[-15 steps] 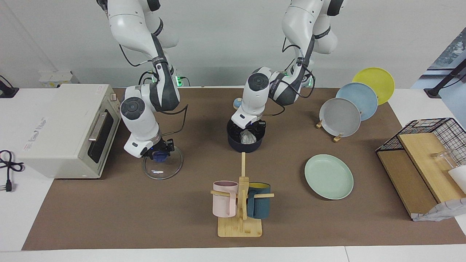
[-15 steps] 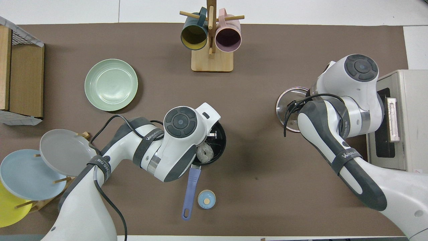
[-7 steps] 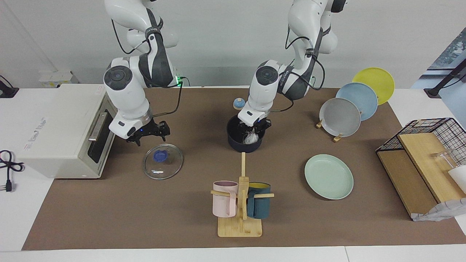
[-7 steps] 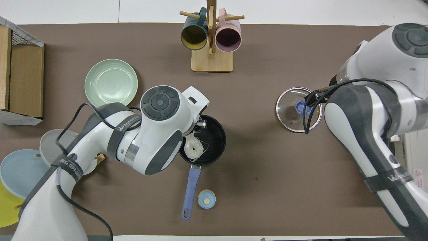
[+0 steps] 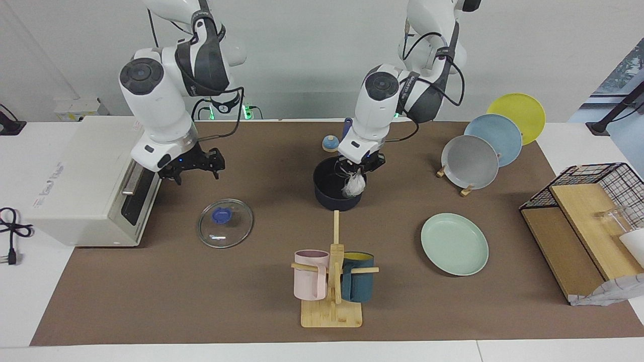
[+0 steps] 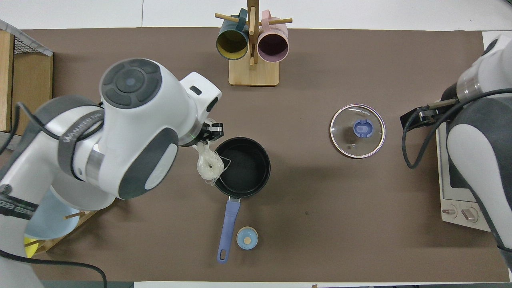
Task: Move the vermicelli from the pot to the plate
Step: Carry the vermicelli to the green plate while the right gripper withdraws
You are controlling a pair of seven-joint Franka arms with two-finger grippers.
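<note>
My left gripper is to let go of the vermicelli on the middle of the mint-green plate [image 6: 131, 100], between the wire basket and the mug rack.
My left gripper [image 5: 358, 165] is shut on a whitish vermicelli bundle [image 5: 354, 186] that hangs over the rim of the dark navy pot [image 5: 328, 199], at the side toward the left arm's end of the table. In the overhead view the left gripper [image 6: 208, 134] holds the vermicelli [image 6: 209, 165] beside the pot [image 6: 248, 170], whose black inside shows bare. The mint-green plate [image 5: 454, 244] lies farther from the robots, toward the left arm's end; the arm hides it in the overhead view. My right gripper [image 5: 193, 168] is open and empty, raised beside the toaster oven [image 5: 85, 176].
The glass lid [image 5: 225, 222] with a blue knob lies flat in front of the oven. A mug rack [image 5: 332, 281] stands farther out than the pot. A small blue round piece [image 6: 247, 238] sits by the pot's handle [image 6: 228, 230]. Grey, blue and yellow plates stand in a rack [image 5: 473, 161]. A wire basket [image 5: 593, 201] stands at the left arm's end.
My left gripper has lifted the vermicelli out of the pot and toward the left arm's end. My right gripper has let go of the lid's knob and risen toward the oven.
</note>
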